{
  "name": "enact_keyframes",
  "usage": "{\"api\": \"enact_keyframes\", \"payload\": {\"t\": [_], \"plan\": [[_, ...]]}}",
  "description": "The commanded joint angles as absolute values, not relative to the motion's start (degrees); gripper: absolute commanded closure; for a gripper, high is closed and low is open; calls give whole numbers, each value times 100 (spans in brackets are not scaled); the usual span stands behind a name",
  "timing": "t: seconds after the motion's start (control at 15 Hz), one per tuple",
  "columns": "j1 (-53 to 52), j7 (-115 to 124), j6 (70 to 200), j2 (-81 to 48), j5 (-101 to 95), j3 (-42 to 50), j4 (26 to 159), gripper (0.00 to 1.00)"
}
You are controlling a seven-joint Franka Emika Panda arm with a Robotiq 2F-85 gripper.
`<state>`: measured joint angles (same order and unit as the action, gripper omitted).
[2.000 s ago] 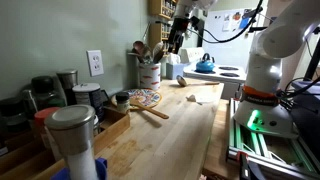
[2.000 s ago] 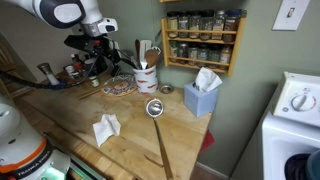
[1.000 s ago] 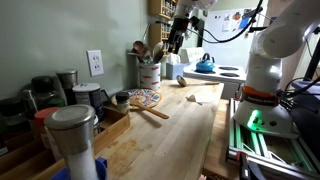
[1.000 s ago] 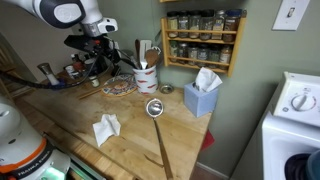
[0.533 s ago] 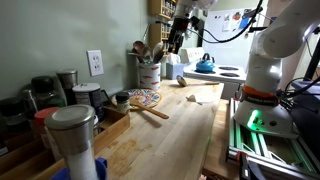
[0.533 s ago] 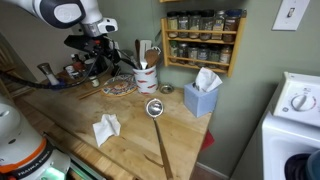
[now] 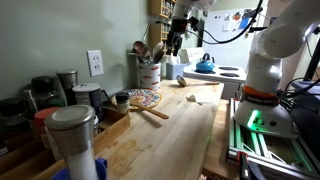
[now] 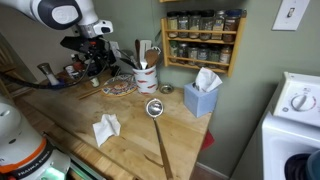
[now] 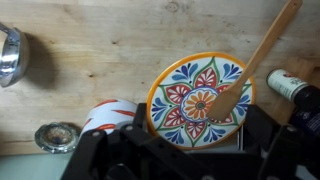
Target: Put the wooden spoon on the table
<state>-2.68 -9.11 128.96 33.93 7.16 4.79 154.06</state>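
Observation:
I need to next move my gripper to the wooden spoon's handle [image 7: 150,109] [image 9: 263,49], just beyond the rim of the patterned plate, and close it there.
The wooden spoon [image 9: 255,55] lies with its oval end on the patterned plate [image 9: 185,105] and its handle sticking out over the table [image 9: 100,40]. In both exterior views the spoon [image 7: 155,112] rests on the plate [image 7: 143,97] [image 8: 118,88] on the long butcher-block table [image 7: 190,130] [image 8: 130,140]. My gripper [image 9: 190,160] hangs well above the plate, open and empty, with its dark fingers framing the plate's near edge. It also shows in both exterior views [image 7: 174,45] [image 8: 95,62], high over the back of the counter.
A white crock [image 7: 149,72] [image 8: 146,76] with utensils stands beside the plate. A metal ladle [image 8: 155,108], a crumpled cloth [image 8: 105,128] and a blue tissue box [image 8: 202,97] lie on the table. Canisters and jars [image 7: 72,130] crowd one end, the stove [image 7: 215,75] the other.
The arm's upper part has shifted slightly in one exterior view. The spoon, plate and other things have not moved.

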Motion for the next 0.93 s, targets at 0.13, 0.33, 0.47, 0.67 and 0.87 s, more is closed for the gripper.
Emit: {"api": "enact_keyframes", "payload": {"t": [0.13,0.33,0.47,0.67,0.87], "plan": [[-763,469,13120,2942,957,-683,15722,0],[-1023,1393,13498,2449,1217,-1222,15545,0],[-1124,2009,13776,2057,1261,-1565,15398,0],[-1266,2307,13849,1601,1199,-1800,15184,0],[-1279,2275,13820,1733,1109,-1767,15264,0]]}}
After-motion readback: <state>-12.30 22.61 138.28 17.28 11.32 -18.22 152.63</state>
